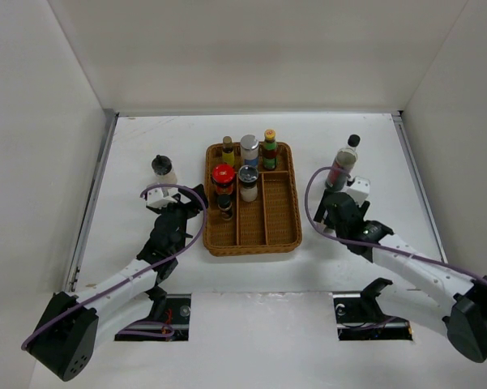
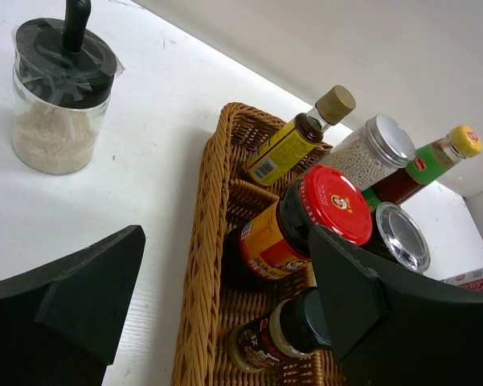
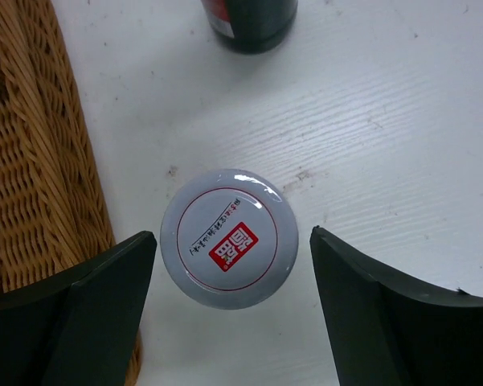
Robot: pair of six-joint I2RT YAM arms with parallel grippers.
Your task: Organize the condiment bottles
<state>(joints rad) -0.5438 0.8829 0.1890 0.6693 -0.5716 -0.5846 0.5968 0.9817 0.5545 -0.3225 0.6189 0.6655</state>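
Observation:
Next, my left gripper closes on the cap (image 1: 161, 164) (image 2: 64, 68) of the black-capped jar of pale grains, because that jar is still outside the wicker tray.
Six condiment bottles stand in the wicker tray (image 1: 285, 231): a tan-capped yellow-label bottle (image 2: 293, 141), a silver-capped jar (image 2: 368, 151), a yellow-capped bottle (image 2: 430, 161), a red-capped jar (image 2: 305, 221), a second silver-capped jar (image 2: 402, 237) and a small black-capped jar (image 2: 285, 334). A black-capped jar of pale grains (image 1: 164, 170) stands left of the tray. The tall slim dark-sauce bottle (image 1: 341, 166) stands on the right. My left gripper (image 2: 225, 322) is open, astride the tray's left rim. My right gripper (image 3: 233, 314) is open above a grey-lidded jar (image 3: 229, 239), fingers apart from it.
White walls close in the table on the left, back and right. The tray's right edge (image 3: 40, 161) lies just left of the grey-lidded jar. The dark bottle's base (image 3: 253, 24) stands just beyond that jar. The tray's front right compartment holds nothing.

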